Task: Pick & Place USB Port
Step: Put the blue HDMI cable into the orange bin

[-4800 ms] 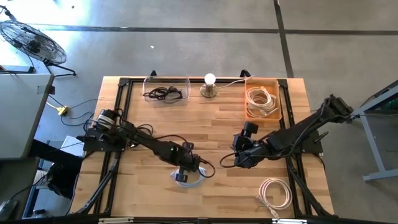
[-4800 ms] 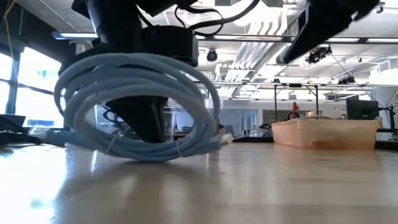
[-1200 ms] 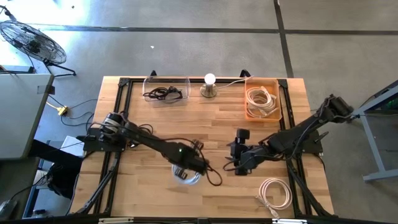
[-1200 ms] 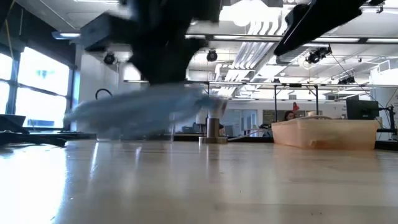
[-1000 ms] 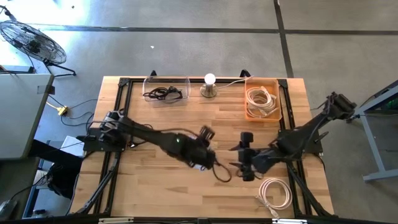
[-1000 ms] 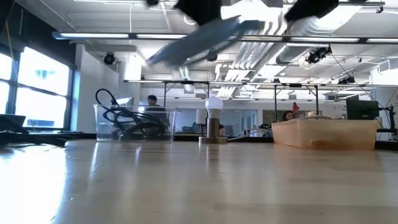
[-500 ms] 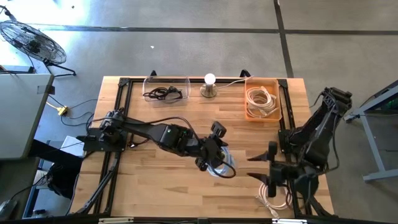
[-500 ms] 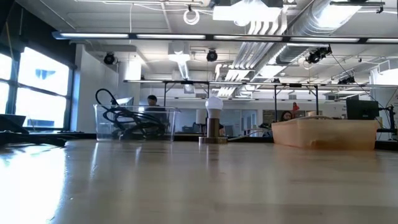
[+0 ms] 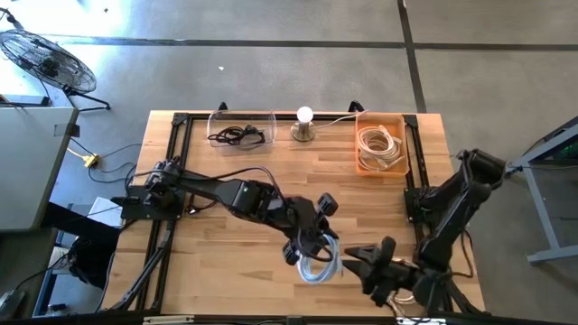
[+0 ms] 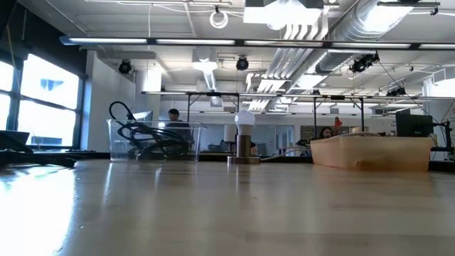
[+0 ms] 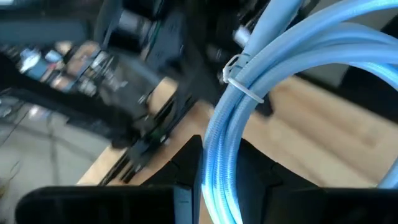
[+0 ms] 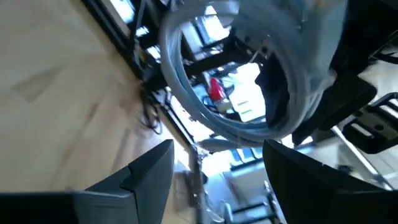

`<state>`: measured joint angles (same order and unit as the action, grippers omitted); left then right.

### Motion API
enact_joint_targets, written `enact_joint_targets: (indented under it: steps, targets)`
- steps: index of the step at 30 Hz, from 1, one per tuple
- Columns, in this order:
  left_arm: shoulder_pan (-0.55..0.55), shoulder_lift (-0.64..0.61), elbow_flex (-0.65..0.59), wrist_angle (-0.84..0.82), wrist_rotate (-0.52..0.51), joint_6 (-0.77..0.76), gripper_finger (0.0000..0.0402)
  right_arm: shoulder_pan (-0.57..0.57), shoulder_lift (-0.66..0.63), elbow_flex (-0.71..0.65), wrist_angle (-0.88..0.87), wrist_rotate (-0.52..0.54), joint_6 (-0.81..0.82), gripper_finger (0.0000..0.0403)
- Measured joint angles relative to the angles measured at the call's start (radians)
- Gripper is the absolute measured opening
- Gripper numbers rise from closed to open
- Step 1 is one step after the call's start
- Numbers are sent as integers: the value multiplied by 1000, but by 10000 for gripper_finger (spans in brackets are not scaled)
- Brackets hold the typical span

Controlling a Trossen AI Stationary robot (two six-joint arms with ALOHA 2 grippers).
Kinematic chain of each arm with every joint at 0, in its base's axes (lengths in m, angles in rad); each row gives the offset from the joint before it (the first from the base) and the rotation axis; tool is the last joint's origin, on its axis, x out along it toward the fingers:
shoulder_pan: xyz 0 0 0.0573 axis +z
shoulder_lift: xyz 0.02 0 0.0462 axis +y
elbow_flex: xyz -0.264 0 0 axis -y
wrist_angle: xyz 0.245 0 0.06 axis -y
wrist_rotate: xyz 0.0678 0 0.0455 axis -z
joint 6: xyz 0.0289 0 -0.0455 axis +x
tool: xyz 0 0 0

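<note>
The robot's right gripper will next close around the loop's near strands (image 9: 337,260) (image 12: 227,129) of the light blue cable coil, on the side that faces the gripper's open fingers.
A light blue cable coil (image 9: 318,268), bound with a small white tie (image 11: 239,81), is held off the table near the middle of the near edge. My left gripper (image 9: 308,246) reaches in from the left and is shut on it; in the left wrist view the strands run out between its dark fingers (image 11: 214,186). My right gripper (image 9: 354,263) is open just to the right of the coil and points left at it without touching. In the right wrist view its two fingers (image 12: 217,177) stand wide apart before the coil's ring (image 12: 245,132). The low view shows neither arm nor coil. My left gripper pinches the coil's bundled strands (image 11: 212,158) between its two fingers, close to the white tie. The fingers come slanting down from the table's far left. The coil is lifted clear of the table and extends beyond the fingertips toward the near edge.
At the far edge stand a clear bin with a black cable (image 9: 241,131), a small lamp with a white bulb (image 9: 305,125) and an orange bin of white cables (image 9: 380,144). A white cable coil (image 9: 404,291) lies at the near right, partly under my right arm.
My left gripper has carried the blue coil up off the table, out of the low view, then toward the right and the near edge. My right arm has swung back toward the near right corner, and its open gripper has turned until it faces left toward the coil.
</note>
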<state>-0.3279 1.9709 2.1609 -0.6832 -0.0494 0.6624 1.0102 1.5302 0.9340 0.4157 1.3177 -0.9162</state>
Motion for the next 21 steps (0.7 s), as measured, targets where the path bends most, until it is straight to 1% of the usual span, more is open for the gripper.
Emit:
enact_joint_targets:
  steps: [2, 4, 6, 11, 15, 21]
  targets:
    - [-6, 0, 0, 33, 66, -1, 59, -14, 32, 0, 67, -2, -49, 238]
    - [-21, 0, 0, 79, 119, 1, 59, -23, 58, 0, 97, -9, -81, 238]
    - [-47, 0, 0, 128, 137, 33, 59, -24, 79, 0, 113, -10, -105, 238]
    - [-111, 0, 0, 210, 112, 144, 59, -23, 115, 6, 175, -24, -187, 238]
    - [-142, 0, 0, 247, 46, 224, 59, -19, 125, 39, 181, -109, -223, 238]
    - [-136, 0, 0, 247, -27, 250, 59, -8, 158, 103, 181, -192, -329, 238]
